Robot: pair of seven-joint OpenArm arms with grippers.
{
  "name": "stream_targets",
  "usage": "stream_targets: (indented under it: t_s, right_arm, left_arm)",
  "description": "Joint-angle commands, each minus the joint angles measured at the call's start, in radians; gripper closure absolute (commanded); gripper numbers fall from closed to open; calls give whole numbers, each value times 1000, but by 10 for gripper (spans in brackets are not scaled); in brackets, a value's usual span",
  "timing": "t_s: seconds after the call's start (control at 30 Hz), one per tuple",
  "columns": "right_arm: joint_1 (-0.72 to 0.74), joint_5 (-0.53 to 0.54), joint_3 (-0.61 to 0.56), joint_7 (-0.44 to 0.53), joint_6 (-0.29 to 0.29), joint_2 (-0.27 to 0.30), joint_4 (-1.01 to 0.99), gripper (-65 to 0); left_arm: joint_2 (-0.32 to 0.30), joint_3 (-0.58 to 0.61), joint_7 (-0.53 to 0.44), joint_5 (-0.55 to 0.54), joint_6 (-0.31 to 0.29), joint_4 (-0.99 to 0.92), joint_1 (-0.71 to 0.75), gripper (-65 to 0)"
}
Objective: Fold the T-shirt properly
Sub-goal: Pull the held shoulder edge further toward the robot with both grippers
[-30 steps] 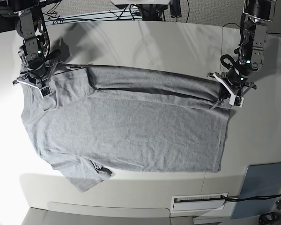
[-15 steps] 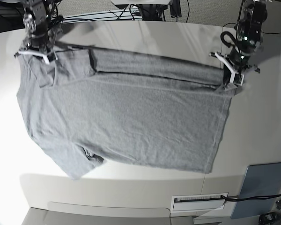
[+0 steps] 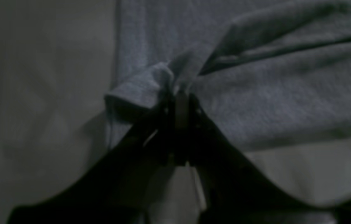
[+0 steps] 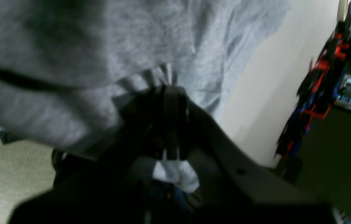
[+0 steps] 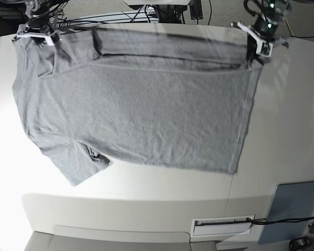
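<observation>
My right gripper is going to lose the shoulder end of the grey T-shirt at the white table's back edge [image 5: 62, 22] next to the cables, as the cloth will slip out of its closed fingers.
The grey T-shirt [image 5: 141, 110] hangs spread out above the white table, held up along its folded top edge. My left gripper [image 5: 258, 49] at the upper right is shut on the shirt's hem corner; in the left wrist view the jaws [image 3: 178, 96] pinch bunched grey cloth [image 3: 256, 102]. My right gripper [image 5: 35, 36] at the upper left is shut on the shoulder end; the right wrist view shows fabric [image 4: 100, 56] clamped at the fingertips [image 4: 170, 88]. One sleeve [image 5: 78, 164] dangles at the lower left. No lettering shows.
A blue-grey rectangular panel [image 5: 290, 209] lies at the table's front right corner. A white label plate [image 5: 222, 225] sits on the front edge. Cables [image 5: 120, 18] run behind the table's back edge.
Both grippers have risen and moved toward the back of the table, lifting the shirt's top edge off the surface so the cloth now hangs higher and larger in view.
</observation>
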Motion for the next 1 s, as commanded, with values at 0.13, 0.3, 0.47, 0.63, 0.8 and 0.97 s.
stream_targets:
  t_s: [0.13,0.3,0.47,0.63,0.8,0.97]
  right_arm:
    - [-11,53,90,49,66,14,6,0]
    - [-5,69,124,66,67,52,6,0]
    - [49,93,128,64,68,104,7,0]
    - [120,131,128,64,105,112,7,0]
    - [172,167,128,67,134,112,7,0]
    - [187,167,128,72,138,112,7,0]
  left_arm:
    - [5,23,487,18,-55,3,82,0]
    - [5,23,494,48,-55,34,98,0]
    - [5,-16,494,68,-55,97,106,0]
    - [5,-120,481,68,18,175,96,0]
    - [5,-229,444,68,109,185,43,-184]
    - [5,-296,439,67,128,185,-35,-275]
